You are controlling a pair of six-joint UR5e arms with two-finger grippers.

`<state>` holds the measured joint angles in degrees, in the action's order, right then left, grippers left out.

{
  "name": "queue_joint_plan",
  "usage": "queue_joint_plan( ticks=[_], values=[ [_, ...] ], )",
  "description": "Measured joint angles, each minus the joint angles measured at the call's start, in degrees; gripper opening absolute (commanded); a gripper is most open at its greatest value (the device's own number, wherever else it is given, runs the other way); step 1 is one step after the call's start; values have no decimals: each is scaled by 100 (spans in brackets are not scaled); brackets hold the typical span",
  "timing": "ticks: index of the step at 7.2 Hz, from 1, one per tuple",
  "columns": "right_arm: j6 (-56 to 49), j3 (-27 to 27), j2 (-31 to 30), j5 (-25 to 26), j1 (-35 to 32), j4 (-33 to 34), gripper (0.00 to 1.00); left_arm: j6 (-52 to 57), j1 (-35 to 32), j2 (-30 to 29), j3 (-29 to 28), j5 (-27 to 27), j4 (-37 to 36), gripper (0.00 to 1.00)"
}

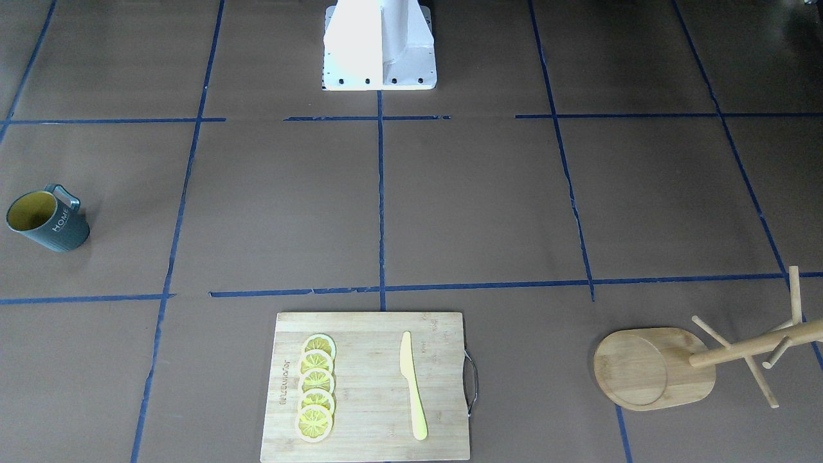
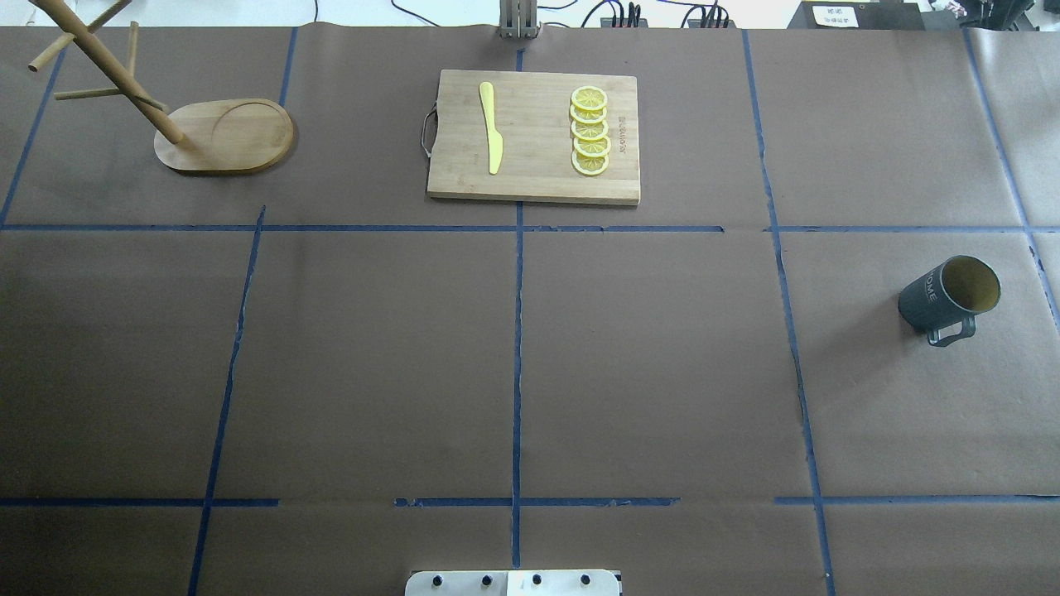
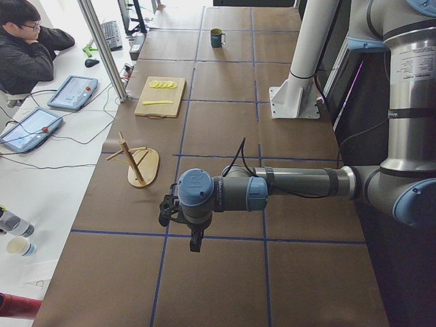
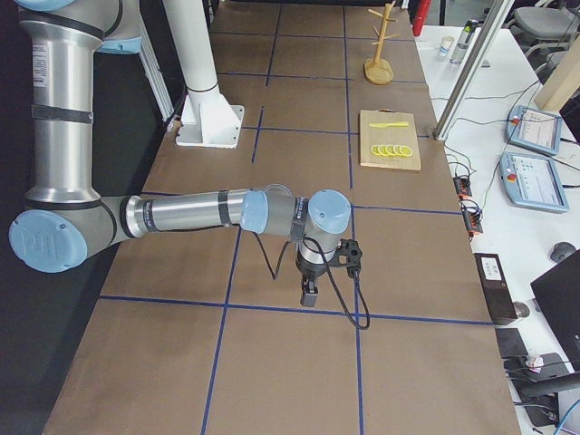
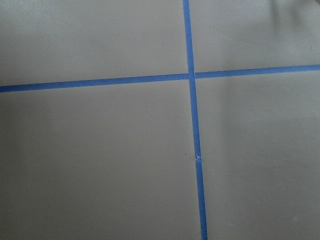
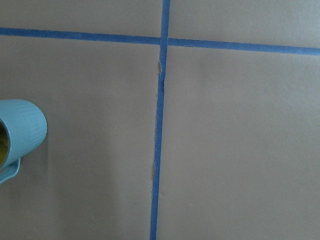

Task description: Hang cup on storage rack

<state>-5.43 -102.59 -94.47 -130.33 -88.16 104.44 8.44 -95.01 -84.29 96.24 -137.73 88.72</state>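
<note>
The cup is next for my right gripper, which should go to it and close on the cup's rim [image 1: 10, 226] opposite its handle, with one finger inside the opening.
The cup [image 2: 948, 296], dark teal-grey with a yellow inside and "HOME" lettering, stands upright on the table's right side, handle toward the robot. It also shows in the front view [image 1: 48, 220], the left side view [image 3: 216, 37] and at the left edge of the right wrist view [image 6: 22, 130]. The storage rack [image 2: 224, 136], a wooden mug tree on an oval base, stands at the far left with bare pegs [image 1: 649, 370] [image 3: 139, 163] [image 4: 381, 54]. My left gripper [image 3: 195, 242] and right gripper [image 4: 309, 294] hover high over the table's outer ends; I cannot tell whether they are open or shut.
A bamboo cutting board [image 2: 534, 136] with a yellow knife [image 2: 490, 128] and lemon slices [image 2: 590, 131] lies at the far middle. The white robot base [image 1: 379, 45] stands at the near middle. An operator [image 3: 27, 48] sits beside tablets past the far edge.
</note>
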Motion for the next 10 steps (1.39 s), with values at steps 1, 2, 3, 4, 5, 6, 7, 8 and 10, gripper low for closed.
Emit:
queue_joint_plan(
  ticks=[1, 2, 3, 4, 5, 6, 7, 8, 10],
  values=[
    [9, -17, 7, -2, 0, -4, 100, 0, 3, 0, 6, -7, 2, 100],
    [18, -70, 23, -8, 4, -8, 100, -2, 11, -4, 10, -7, 6, 100],
    [22, -136, 64, -16, 24, -51, 100, -6, 20, -6, 8, 2, 4, 100],
    [48, -170, 129, -29, 100, -227, 100, -8, 23, -4, 1, 8, 0, 100],
    [100, -168, 191, -30, 277, -574, 100, -8, 26, -6, -11, 11, -1, 100],
    [135, -112, 291, -2, 543, -994, 100, -9, 26, -7, -27, 11, 2, 100],
    [138, -25, 424, 22, 825, -1321, 100, -9, 26, -4, -34, 10, 4, 100],
    [133, 32, 515, 37, 1131, -1590, 100, -9, 27, -2, -40, 7, 5, 100],
    [143, 122, 567, 42, 1611, -1882, 100, -9, 32, 0, -49, -1, 5, 100]
  ],
)
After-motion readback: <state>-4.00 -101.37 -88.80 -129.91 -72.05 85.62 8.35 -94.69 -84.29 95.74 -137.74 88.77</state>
